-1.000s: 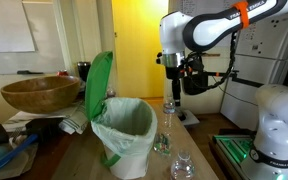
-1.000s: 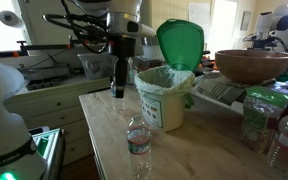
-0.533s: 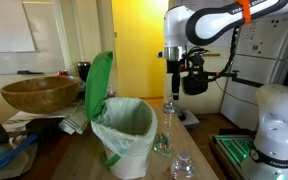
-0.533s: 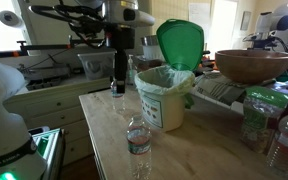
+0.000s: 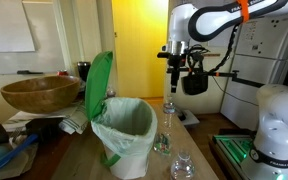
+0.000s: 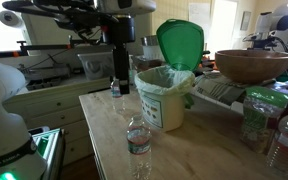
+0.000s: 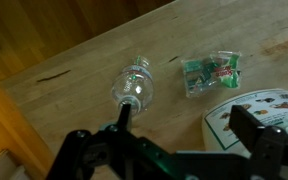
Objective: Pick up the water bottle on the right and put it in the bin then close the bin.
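Note:
Next, I lower my gripper to the water bottle's cap (image 5: 169, 101) (image 7: 125, 112) and close it there, at the top of the upright bottle.
The water bottle (image 5: 168, 116) stands upright on the wooden table to the right of the bin. It is small in an exterior view (image 6: 115, 89) and seen from above in the wrist view (image 7: 136, 87). The bin (image 5: 125, 135) has a pale bag liner, and its green lid (image 5: 98, 88) stands open; both exterior views show it (image 6: 164, 97). My gripper (image 5: 171, 78) hangs open and empty well above the bottle's cap, also in an exterior view (image 6: 117, 72). In the wrist view the open fingers (image 7: 184, 125) frame bare table, with the bottle by the left finger.
A clear packet and another water bottle are near the bottle; the other bottle is at the table front (image 6: 137, 139). A large wooden bowl (image 5: 39, 93) sits behind the bin. A green packet (image 7: 212, 72) lies on the table.
My gripper has moved sideways and slightly up from near the bottle's top, staying open and empty. The bottle, the bin and the lid have not moved.

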`<action>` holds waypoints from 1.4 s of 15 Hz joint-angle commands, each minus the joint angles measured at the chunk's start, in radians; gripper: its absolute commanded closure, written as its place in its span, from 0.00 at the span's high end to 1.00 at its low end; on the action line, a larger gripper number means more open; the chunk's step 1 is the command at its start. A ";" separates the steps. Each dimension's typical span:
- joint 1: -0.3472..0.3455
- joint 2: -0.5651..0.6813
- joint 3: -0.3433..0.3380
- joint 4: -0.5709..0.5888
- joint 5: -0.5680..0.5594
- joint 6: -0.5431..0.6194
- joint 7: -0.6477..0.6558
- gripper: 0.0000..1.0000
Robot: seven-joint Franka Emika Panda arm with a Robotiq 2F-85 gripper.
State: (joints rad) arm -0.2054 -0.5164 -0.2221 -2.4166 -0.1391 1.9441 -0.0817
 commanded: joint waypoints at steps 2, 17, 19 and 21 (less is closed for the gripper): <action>-0.013 -0.002 -0.050 -0.035 0.004 0.060 -0.088 1.00; -0.035 0.106 -0.097 -0.080 0.006 0.257 -0.164 1.00; -0.037 0.118 -0.097 -0.081 0.003 0.256 -0.165 1.00; -0.040 0.125 -0.096 -0.081 0.001 0.254 -0.165 0.94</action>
State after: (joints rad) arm -0.2335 -0.4064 -0.3176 -2.4879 -0.1385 2.1756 -0.2249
